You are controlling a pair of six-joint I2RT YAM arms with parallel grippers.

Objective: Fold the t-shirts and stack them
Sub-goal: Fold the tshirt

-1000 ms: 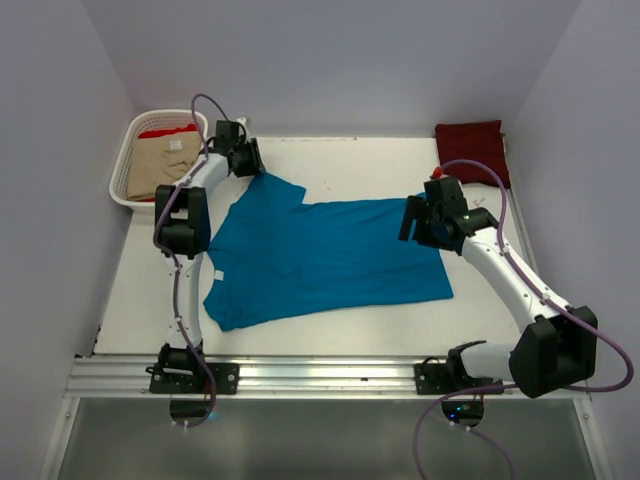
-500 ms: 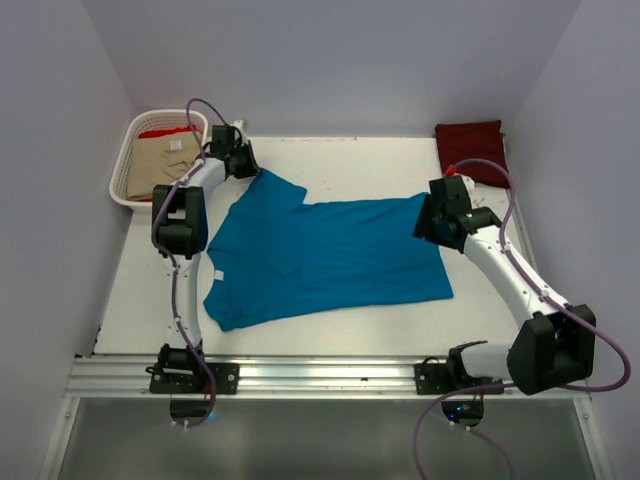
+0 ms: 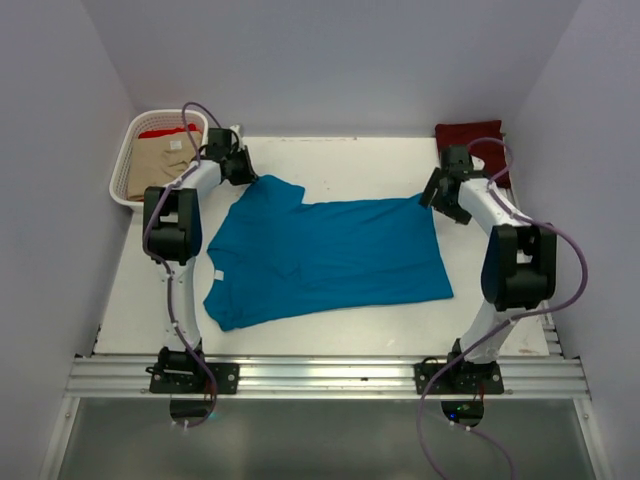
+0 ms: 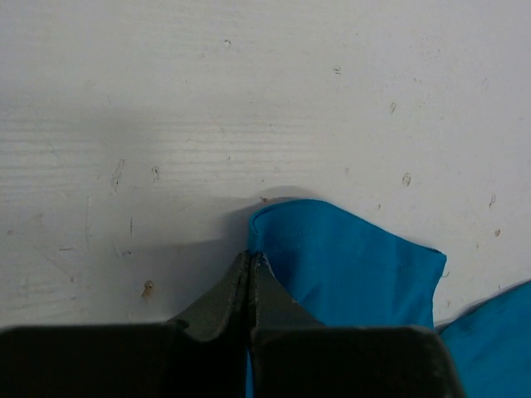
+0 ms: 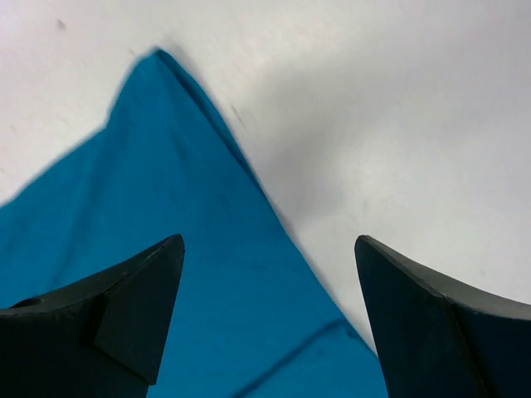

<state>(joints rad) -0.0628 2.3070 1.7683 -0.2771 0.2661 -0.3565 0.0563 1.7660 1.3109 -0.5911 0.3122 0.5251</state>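
The teal-blue t-shirt's far corner (image 3: 424, 197) (image 5: 166, 65), the one nearest the dark maroon shirt, is next for my right gripper, which should go there and close on it.
The teal-blue t-shirt (image 3: 320, 255) lies spread flat in the middle of the table. My left gripper (image 3: 245, 174) is at its far left sleeve (image 4: 348, 265), shut on the sleeve's edge (image 4: 250, 255), low on the table. My right gripper (image 3: 430, 198) is open over the shirt's far right corner (image 5: 166, 207); one finger stands over cloth, the other over bare table (image 5: 270, 242). The dark maroon shirt (image 3: 470, 140) lies folded at the back right. The beige shirt (image 3: 160, 165) and the bright red shirt (image 3: 166, 131) lie in the basket.
The white slotted basket (image 3: 120, 185) stands at the back left corner, just left of my left arm. Walls close in the table on the left, back and right. The metal rail (image 3: 320, 378) with the arm bases runs along the near edge.
My right arm has swung back and to the right, bringing its open gripper to the shirt's far right corner. My left gripper has shifted slightly left at the sleeve.
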